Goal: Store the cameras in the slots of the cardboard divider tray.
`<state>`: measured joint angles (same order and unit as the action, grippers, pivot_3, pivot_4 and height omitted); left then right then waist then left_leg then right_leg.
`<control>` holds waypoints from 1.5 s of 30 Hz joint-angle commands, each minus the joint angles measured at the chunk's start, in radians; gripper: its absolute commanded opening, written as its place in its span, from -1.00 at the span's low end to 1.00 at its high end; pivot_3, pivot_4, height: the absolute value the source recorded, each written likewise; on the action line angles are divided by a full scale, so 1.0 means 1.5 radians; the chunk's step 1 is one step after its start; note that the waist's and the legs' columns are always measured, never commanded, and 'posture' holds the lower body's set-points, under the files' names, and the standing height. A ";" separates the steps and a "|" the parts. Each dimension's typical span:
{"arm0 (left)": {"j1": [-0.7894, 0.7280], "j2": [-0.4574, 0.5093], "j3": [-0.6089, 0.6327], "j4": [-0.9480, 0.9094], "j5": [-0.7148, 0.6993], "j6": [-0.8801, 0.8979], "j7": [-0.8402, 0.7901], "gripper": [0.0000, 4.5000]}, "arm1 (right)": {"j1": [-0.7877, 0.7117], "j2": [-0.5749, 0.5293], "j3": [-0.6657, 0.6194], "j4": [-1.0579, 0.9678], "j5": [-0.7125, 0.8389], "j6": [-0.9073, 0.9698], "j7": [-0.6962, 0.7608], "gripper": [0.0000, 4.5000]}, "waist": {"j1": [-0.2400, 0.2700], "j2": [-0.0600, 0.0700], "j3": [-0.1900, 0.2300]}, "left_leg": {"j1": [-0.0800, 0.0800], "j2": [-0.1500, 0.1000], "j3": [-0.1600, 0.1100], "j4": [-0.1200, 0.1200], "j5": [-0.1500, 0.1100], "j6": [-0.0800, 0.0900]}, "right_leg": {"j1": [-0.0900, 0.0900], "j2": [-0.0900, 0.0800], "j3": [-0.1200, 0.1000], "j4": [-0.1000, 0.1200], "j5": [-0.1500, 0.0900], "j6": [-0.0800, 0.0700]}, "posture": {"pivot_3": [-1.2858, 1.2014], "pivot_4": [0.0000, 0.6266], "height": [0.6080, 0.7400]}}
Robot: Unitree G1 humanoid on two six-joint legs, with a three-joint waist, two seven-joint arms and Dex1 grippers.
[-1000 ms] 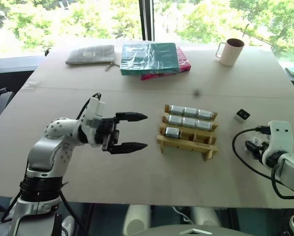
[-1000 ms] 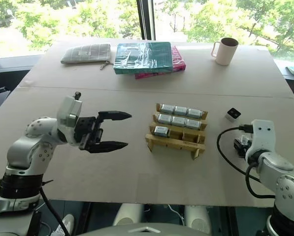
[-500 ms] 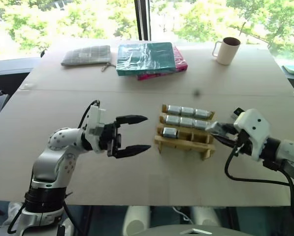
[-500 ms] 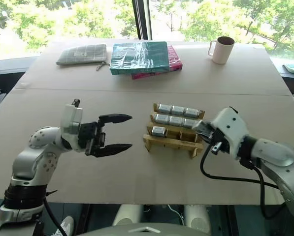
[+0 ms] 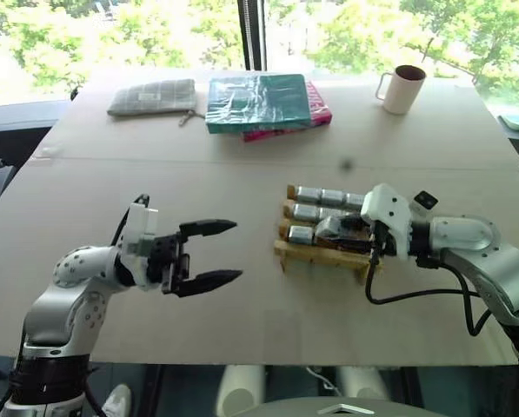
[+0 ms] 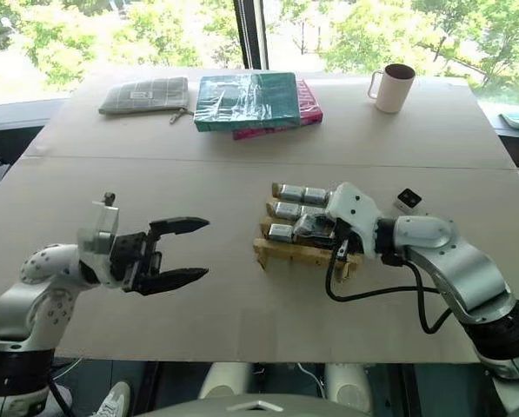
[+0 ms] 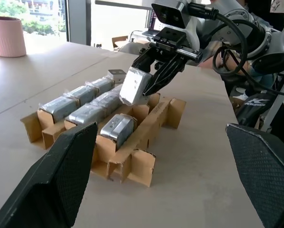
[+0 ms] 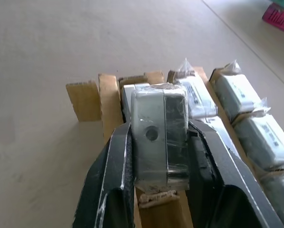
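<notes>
I will release the pale camera, now upright over the near row, with my right gripper in the near row's middle slot [image 5: 332, 236] [image 8: 151, 146], next to the camera that is already there.
The cardboard divider tray [image 5: 322, 255] lies right of the table's middle. Silver-grey cameras [image 5: 321, 196] wrapped in plastic fill its far rows, and one camera [image 5: 301, 234] sits at the left end of the near row. My right gripper [image 5: 330, 228] hovers over the near row, shut on a pale camera [image 8: 158, 137] held upright between its fingers. A white camera with a black face [image 5: 426, 201] rests on the table right of the tray. My left gripper [image 5: 237, 250] stands open and empty to the left of the tray, pointing toward it.
At the back of the table are a grey pouch [image 5: 153, 96], a teal book [image 5: 257, 102] on a pink book [image 5: 320, 113], and a mug [image 5: 404, 89]. A black cable [image 5: 411, 295] loops from my right wrist over the table near the tray.
My right gripper has shut on a camera near the right table edge and carried it left over the tray. My left arm has drawn back to the left and lower, still open.
</notes>
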<state>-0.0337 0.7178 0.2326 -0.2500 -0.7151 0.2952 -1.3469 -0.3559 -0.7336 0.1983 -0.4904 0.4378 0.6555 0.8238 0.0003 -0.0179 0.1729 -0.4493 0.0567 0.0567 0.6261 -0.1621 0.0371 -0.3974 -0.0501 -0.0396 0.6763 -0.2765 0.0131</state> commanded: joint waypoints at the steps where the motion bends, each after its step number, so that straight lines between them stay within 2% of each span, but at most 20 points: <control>1: 0.024 0.015 0.035 -0.032 -0.019 -0.011 -0.006 1.00 | 0.001 -0.004 0.019 0.008 -0.025 -0.028 0.025 -0.63 | -0.001 0.000 0.000 | 0.000 0.000 0.000 0.000 0.000 0.000 | 0.000 0.000 0.000 0.000 0.000 0.000 | 0.03 -0.52 1.00; 9: 0.034 0.012 0.037 -0.038 -0.018 -0.020 -0.002 1.00 | 0.000 -0.009 0.061 0.079 -0.104 -0.100 0.060 -0.63 | 0.000 0.000 0.000 | 0.000 0.000 0.000 0.000 0.000 0.000 | 0.000 -0.001 0.000 0.000 -0.001 -0.002 | 0.03 -0.52 1.00; 15: 0.030 0.011 0.031 -0.038 -0.015 -0.023 0.001 1.00 | -0.012 -0.011 0.075 0.099 -0.125 -0.120 0.090 -0.63 | 0.000 0.000 0.000 | 0.001 0.000 0.000 0.000 0.000 0.000 | 0.000 -0.001 0.000 0.000 -0.001 -0.002 | 0.03 -0.52 1.00; 28: 0.026 0.007 0.023 -0.038 -0.017 -0.020 0.011 1.00 | 0.011 -0.008 0.015 0.082 -0.076 -0.083 0.093 -0.63 | 0.005 0.000 -0.001 | 0.000 0.000 0.000 0.000 0.000 -0.001 | 0.000 -0.002 0.000 0.000 -0.001 -0.002 | 0.03 -0.52 1.00; 37: 0.008 0.012 0.017 -0.028 -0.015 -0.018 0.006 1.00 | 0.010 -0.001 0.030 0.102 -0.102 -0.100 0.094 -0.63 | 0.009 0.000 0.000 | 0.000 -0.001 0.000 -0.001 0.000 0.000 | 0.000 -0.002 0.000 -0.001 -0.001 -0.002 | 0.03 -0.52 1.00; 42: 0.006 0.015 0.017 -0.024 -0.011 -0.020 0.001 1.00 | -0.025 -0.005 0.075 0.108 -0.126 -0.105 0.131 -0.63 | 0.009 0.000 0.000 | 0.000 -0.001 0.001 -0.001 0.000 0.000 | 0.000 -0.002 0.000 -0.001 -0.001 -0.002 | 0.03 -0.52 1.00; 44: 0.004 0.016 0.016 -0.023 -0.009 -0.020 -0.001 1.00 | -0.040 0.001 0.081 0.121 -0.136 -0.105 0.133 -0.17 | 0.009 0.000 0.000 | 0.000 -0.001 0.001 -0.001 0.000 0.000 | 0.000 -0.002 0.000 -0.001 -0.001 -0.002 | 0.03 -0.52 1.00; 45: 0.002 0.016 0.015 -0.023 -0.009 -0.021 -0.001 1.00 | -0.046 0.001 0.081 0.125 -0.140 -0.111 0.137 -0.05 | 0.009 0.000 0.000 | 0.000 -0.001 0.001 -0.001 0.000 0.000 | 0.000 -0.002 0.000 -0.001 -0.001 -0.002 | 0.03 -0.52 1.00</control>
<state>-0.0207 0.7259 0.2536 -0.2665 -0.7270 0.2763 -1.3431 -0.4199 -0.7299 0.3032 -0.3059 0.2382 0.4966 1.0039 0.0131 -0.0185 0.1722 -0.4492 0.0558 0.0578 0.6242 -0.1625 0.0373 -0.3977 -0.0525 -0.0398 0.6743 -0.2779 0.0101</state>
